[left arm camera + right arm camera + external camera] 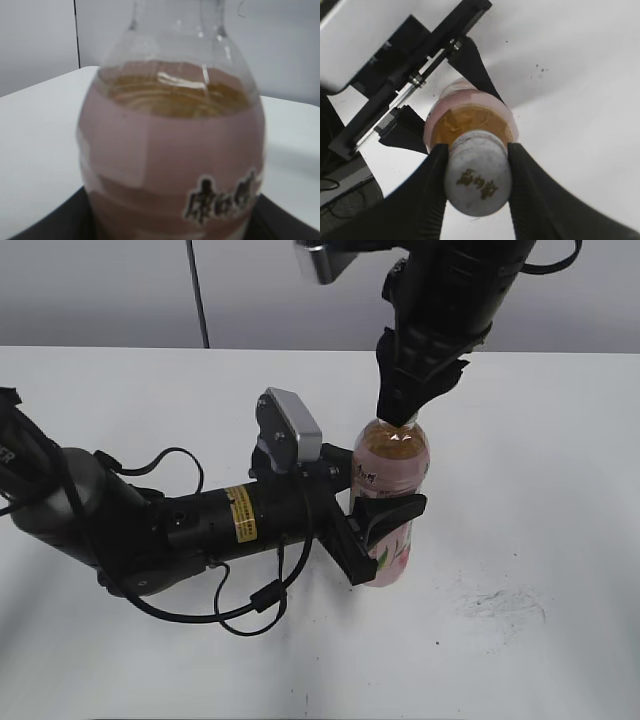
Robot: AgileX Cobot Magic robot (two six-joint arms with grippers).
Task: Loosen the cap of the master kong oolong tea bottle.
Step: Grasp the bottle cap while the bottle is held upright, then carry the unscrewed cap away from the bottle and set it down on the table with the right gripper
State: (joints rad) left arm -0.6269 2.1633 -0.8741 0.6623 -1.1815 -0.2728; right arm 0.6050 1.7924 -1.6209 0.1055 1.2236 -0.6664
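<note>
The robot's right gripper should release the silver-grey cap on the white table, at the back edge of the scuff marks (522, 592).
The oolong tea bottle (392, 465) stands upright on the white table, pink label and amber tea showing. My left gripper (378, 530) is shut on the bottle's body from the left side; the left wrist view fills with the bottle (172, 150), and the jaws show only as dark corners. My right gripper (399, 418) comes down from above and hides the cap in the exterior view. In the right wrist view its two black fingers (477, 172) press both sides of the silver-grey cap (479, 180), which carries a small dark mark on top.
The white table (520, 540) has scuff marks at the right front. The left arm's black body and cables (180, 530) lie along the table at the left. A dark pole (198, 290) stands at the back wall.
</note>
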